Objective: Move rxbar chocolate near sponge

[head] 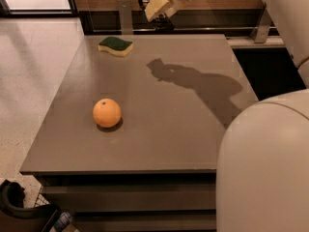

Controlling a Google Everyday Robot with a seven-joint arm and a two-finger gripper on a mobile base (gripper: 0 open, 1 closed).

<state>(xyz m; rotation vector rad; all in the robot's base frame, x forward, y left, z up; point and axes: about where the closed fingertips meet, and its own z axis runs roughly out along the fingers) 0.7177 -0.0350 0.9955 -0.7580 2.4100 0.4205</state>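
Note:
The rxbar chocolate will leave my gripper on the grey table (153,53) next to the sponge, just past the tip of the arm's shadow, where I should let go of it.
The rxbar chocolate (164,23), a flat black wrapper, hangs in my gripper (157,13) high above the table's far edge; most of it is hidden behind the pale fingers. My gripper is shut on it, to the right of the sponge and well above it. The sponge (116,45), dark green on top with a pale yellow body, lies on the grey table (169,144) near its far left corner. The arm's shadow (193,83) falls on the far right part of the tabletop.
A round orange (106,112) sits on the table's left half, nearer the front. The robot's white body (265,173) fills the lower right. A wooden wall with metal brackets (124,13) runs behind the table. Pale floor lies to the left.

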